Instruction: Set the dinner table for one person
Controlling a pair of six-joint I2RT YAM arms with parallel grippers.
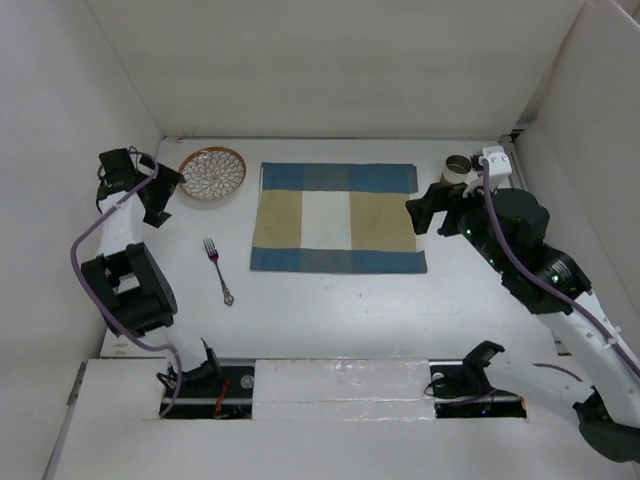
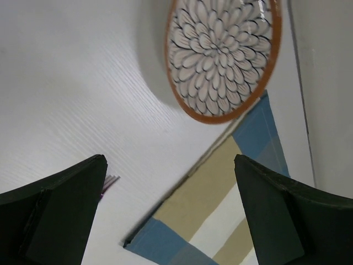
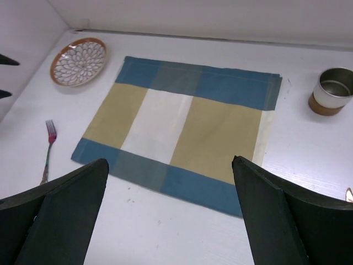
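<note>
The near-side rim of the floral plate [image 1: 190, 191] [image 2: 176, 91], on the side facing the fork, will be gripped by my left gripper.
The dinner table [image 1: 330, 310] is a white walled tabletop. A blue-and-tan checked placemat [image 1: 338, 216] lies flat in its middle. A floral plate with an orange rim [image 1: 212, 173] sits at the back left; it also shows in the left wrist view [image 2: 223, 55]. A fork [image 1: 218, 270] lies left of the placemat. A white and brown cup [image 1: 458, 168] stands at the back right. My left gripper [image 1: 162, 192] is open and empty, just left of the plate. My right gripper [image 1: 428, 212] is open and empty, by the placemat's right edge, near the cup.
White wall panels close in the left, back and right sides. A shiny utensil tip [image 3: 349, 194] shows at the right edge of the right wrist view. The arm bases sit along the near edge.
</note>
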